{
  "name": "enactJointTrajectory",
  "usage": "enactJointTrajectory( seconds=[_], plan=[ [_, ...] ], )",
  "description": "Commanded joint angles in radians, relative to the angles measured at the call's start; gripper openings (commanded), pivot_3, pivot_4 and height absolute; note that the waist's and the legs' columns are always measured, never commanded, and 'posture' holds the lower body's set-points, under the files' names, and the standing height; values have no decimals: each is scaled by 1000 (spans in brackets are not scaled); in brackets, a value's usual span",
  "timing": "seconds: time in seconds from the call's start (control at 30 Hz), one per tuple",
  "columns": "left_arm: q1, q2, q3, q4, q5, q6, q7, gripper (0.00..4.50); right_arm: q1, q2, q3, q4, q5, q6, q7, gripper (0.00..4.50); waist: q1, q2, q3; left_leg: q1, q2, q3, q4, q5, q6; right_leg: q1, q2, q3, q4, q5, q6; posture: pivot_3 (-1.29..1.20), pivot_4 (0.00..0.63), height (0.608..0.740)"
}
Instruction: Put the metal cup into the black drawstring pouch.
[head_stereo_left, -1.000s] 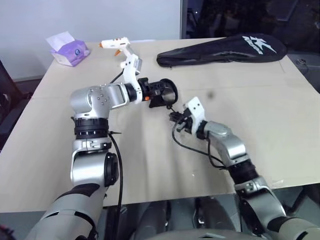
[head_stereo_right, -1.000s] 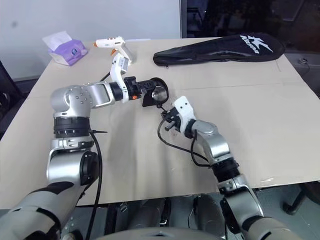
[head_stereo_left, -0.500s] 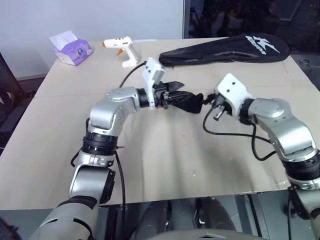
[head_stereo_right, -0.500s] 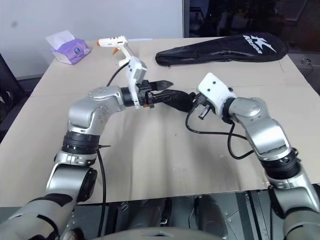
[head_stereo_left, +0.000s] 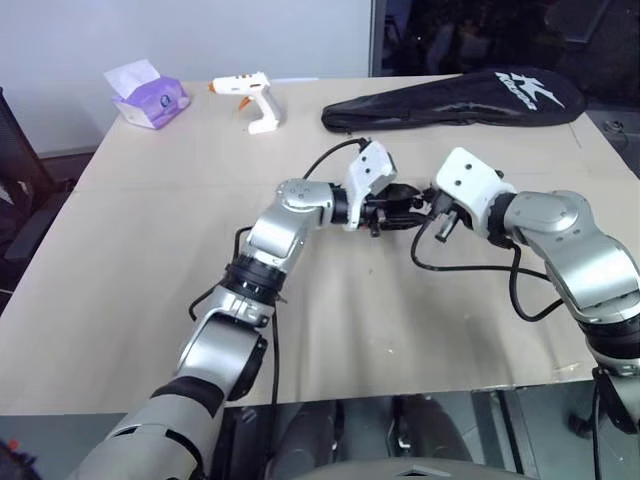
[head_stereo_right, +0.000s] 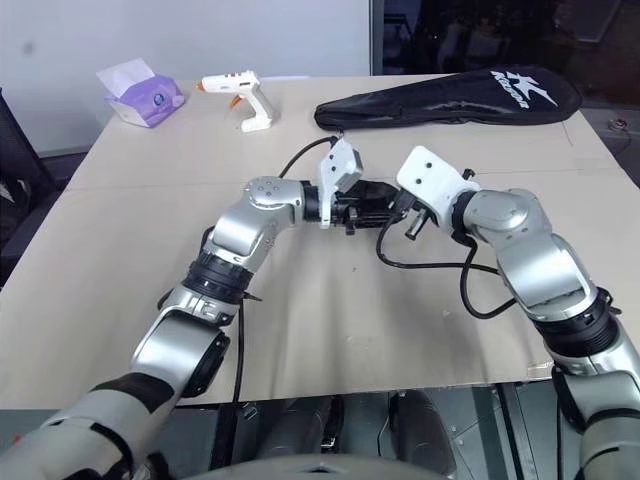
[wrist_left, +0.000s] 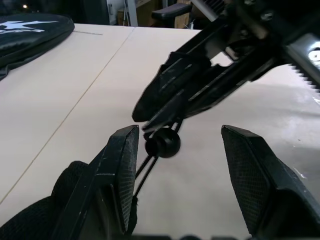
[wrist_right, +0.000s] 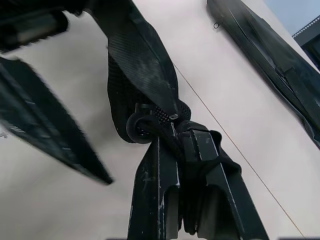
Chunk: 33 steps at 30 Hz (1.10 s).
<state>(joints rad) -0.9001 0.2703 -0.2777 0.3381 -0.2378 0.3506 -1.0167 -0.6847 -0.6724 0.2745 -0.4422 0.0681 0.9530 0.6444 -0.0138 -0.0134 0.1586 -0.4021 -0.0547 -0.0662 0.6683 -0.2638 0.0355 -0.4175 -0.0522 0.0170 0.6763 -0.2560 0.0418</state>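
My right gripper needs to release the black drawstring pouch's cord, now held above the middle of the table, on the bare table midway (head_stereo_left: 432, 260) between racket cover and near edge.
My two grippers meet above the middle of the table (head_stereo_left: 130, 260). The right gripper (head_stereo_left: 430, 206) is shut on the black drawstring pouch's cord (wrist_right: 118, 96), pinching it just behind the round cord lock (wrist_left: 162, 142). My left gripper (head_stereo_left: 398, 204) reaches across from the left and stands open (wrist_left: 180, 132), with the cord lock hanging between its fingers (wrist_left: 122, 165) and touching neither. The pouch's black fabric bunches at the base of the left fingers. The metal cup is hidden.
A long black racket cover (head_stereo_left: 455, 98) with a white logo lies at the back right. A white glue gun (head_stereo_left: 250, 98) and a purple tissue pack (head_stereo_left: 150, 95) sit at the back left. A black cable (head_stereo_left: 470, 265) loops under the right wrist.
The left gripper has opened and swung right, up to the right gripper. The right arm rose and moved right with the pouch's cord, then held still. The cup's rim no longer shows.
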Motion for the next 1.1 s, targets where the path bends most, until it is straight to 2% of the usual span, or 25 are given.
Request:
enactJointTrajectory(
  seconds=[0.03,0.1,0.17,0.23,0.47,0.73,0.87,1.0,1.1],
  plan=[
    [-42,-25,24,20,-8,-13,-16,2346,-19,-15,-13,-63,-11,15,-7,0,1,0,0,0,0,0,0,0,0,0,0,0,0,0,0,0,150,740],
    [-47,-29,25,27,-6,-13,-22,2033,-18,-16,-14,-71,-10,22,-8,0,1,0,0,0,0,0,0,0,0,0,0,-1,0,0,0,0,150,740],
    [-51,-33,28,39,-2,-18,-22,946,-16,-20,-12,-75,-12,25,-7,0,1,0,0,0,0,0,0,0,0,0,0,-1,0,0,0,0,150,740],
    [-55,-38,33,45,-5,-18,-22,219,-13,-22,-12,-79,-13,28,-7,0,1,0,0,0,0,0,0,0,0,0,0,-1,0,0,0,0,150,740],
    [-63,-32,30,103,32,-34,-3,181,29,-38,-38,-86,-17,34,-18,0,1,0,0,0,0,0,0,0,0,0,0,-1,0,0,0,0,150,740],
    [-62,30,-9,366,203,-213,51,181,201,-118,-257,-104,-26,73,-74,0,4,-1,0,-1,0,0,0,0,0,0,0,-1,0,0,0,0,150,740],
    [-77,60,-26,469,275,-291,85,181,276,-137,-308,-106,-23,65,-86,0,5,-1,0,-1,0,-1,0,0,0,0,0,-1,0,0,0,0,150,740],
    [-88,71,-21,503,290,-344,93,181,308,-121,-326,-101,-9,61,-100,0,0,-1,0,-1,0,0,1,0,1,0,0,0,0,0,0,0,150,740],
    [-61,58,36,432,199,-336,14,181,327,-31,-361,-109,64,29,-100,0,0,-1,0,-1,0,0,1,0,1,0,1,-1,1,0,0,0,150,740]
  ],
)
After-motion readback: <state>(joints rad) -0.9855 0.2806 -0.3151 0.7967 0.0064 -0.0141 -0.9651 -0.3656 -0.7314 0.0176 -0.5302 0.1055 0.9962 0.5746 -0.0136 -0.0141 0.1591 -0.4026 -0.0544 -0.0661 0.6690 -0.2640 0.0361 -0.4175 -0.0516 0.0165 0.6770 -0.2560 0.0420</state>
